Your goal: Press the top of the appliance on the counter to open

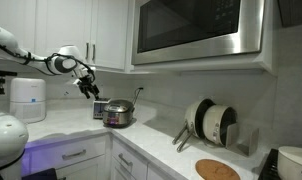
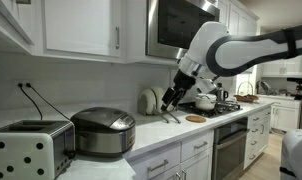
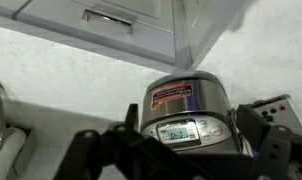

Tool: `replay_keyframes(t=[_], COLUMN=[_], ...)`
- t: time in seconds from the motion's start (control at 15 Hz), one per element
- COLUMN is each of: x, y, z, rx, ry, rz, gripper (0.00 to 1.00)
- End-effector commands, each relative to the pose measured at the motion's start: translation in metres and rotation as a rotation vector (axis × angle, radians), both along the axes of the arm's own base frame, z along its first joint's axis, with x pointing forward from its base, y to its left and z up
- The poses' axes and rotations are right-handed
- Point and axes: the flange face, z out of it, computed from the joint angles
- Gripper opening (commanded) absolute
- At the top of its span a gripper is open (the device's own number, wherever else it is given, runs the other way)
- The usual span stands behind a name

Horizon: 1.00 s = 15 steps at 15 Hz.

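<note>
Next, my gripper closes over the cooker's oval button (image 1: 116,104) on the lid behind the lit display, so that its closed fingers can press the button.
The appliance is a squat silver cooker with its dark lid closed, and it stands on the white counter in both exterior views (image 1: 118,113) (image 2: 103,131). In the wrist view the cooker (image 3: 186,105) shows its lid label and a lit front display. My gripper (image 1: 94,92) (image 2: 169,100) hangs in the air above and a little to one side of the cooker, not touching it. In the wrist view its dark fingers (image 3: 179,150) stand wide apart, open and empty, and frame the cooker's front. The counter (image 1: 61,126) (image 2: 156,133) (image 3: 51,80) is white and smooth.
A white air purifier (image 1: 29,98) stands beyond the cooker. A toaster (image 2: 29,146) sits next to the cooker. A steel microwave (image 1: 196,28) hangs overhead. A dish rack with pans (image 1: 211,122), a round wooden board (image 1: 217,169) and a stove (image 2: 216,103) lie further along. Drawers (image 3: 111,15) are below.
</note>
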Motion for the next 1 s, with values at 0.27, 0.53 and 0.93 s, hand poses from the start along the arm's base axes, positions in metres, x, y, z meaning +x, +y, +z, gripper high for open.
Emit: replay_keyframes(t=[0.27,0.53,0.93], x=[0.072,0.108,0.155], y=[0.055,0.070,0.094], z=[0.002,0.006,0.000], rx=[0.007,0.016,0.009], ry=[0.008,0.003,-0.010], rz=[0.007,0.020,0.064], gripper=[1.00,1.00,0.74])
